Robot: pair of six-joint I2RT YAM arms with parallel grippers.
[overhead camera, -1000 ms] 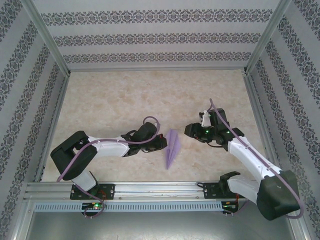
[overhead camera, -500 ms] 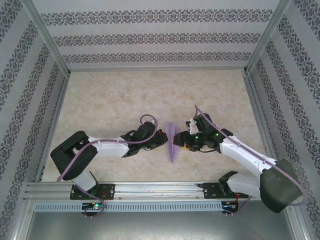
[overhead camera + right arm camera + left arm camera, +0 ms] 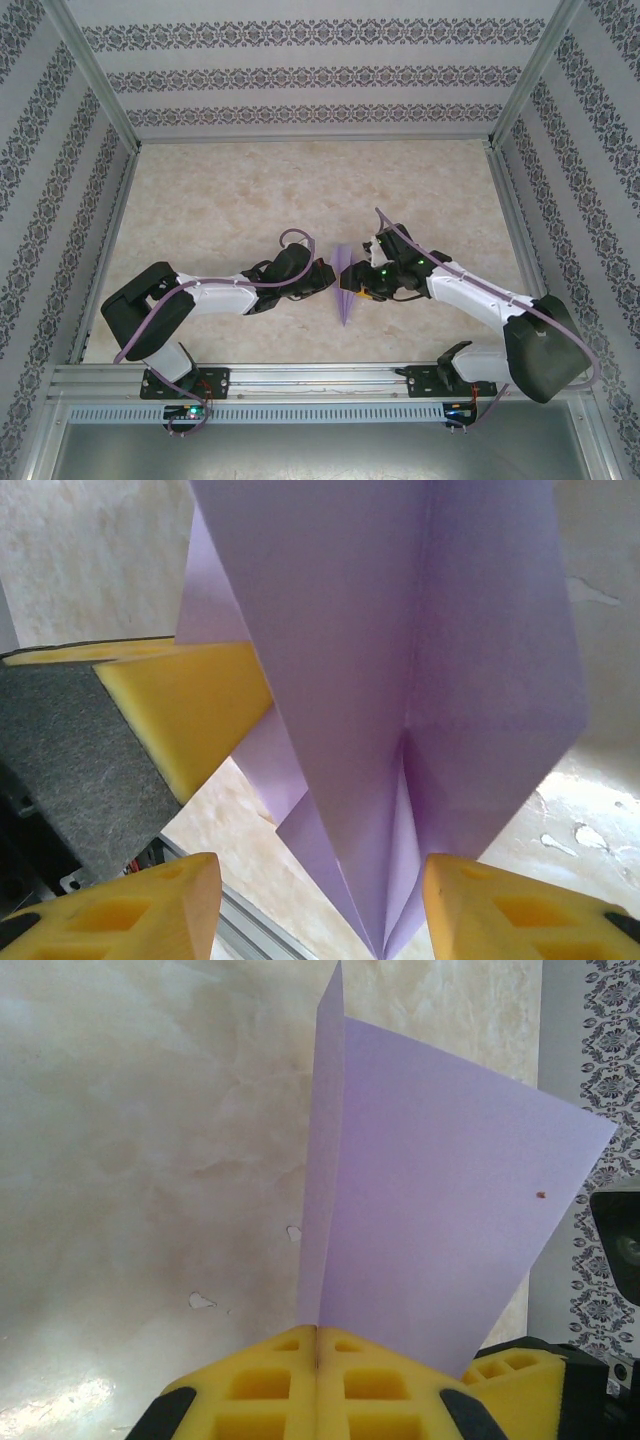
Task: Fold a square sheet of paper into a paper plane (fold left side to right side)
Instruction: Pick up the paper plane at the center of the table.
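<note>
The paper plane's upright fold slants between the open fingers of my right gripper, so next I line that gripper up and pinch the fold (image 3: 372, 905) before my left gripper leaves.
The square sheet of paper is folded into a slim lavender paper plane (image 3: 345, 292), held on edge above the table between the two arms, its point toward the near rail. My left gripper (image 3: 326, 277) is shut on it; in the left wrist view the yellow pads (image 3: 270, 1380) meet on the fold and the paper plane (image 3: 430, 1210) rises from them. My right gripper (image 3: 354, 279) is open at the plane's right side. Seen from the right wrist, the paper plane (image 3: 400, 630) hangs between the spread fingertips of the right gripper (image 3: 320, 880), with the left gripper's pad (image 3: 190, 705) behind it.
The marbled tabletop (image 3: 230, 200) lies bare round the arms. A metal rail (image 3: 320, 375) runs along the near edge, and patterned walls (image 3: 300, 80) with metal posts enclose the table on three sides.
My right arm has swung left from well apart until its fingers flank the plane. The plane has turned from slanted to pointing straight at the near rail. The left gripper kept its hold.
</note>
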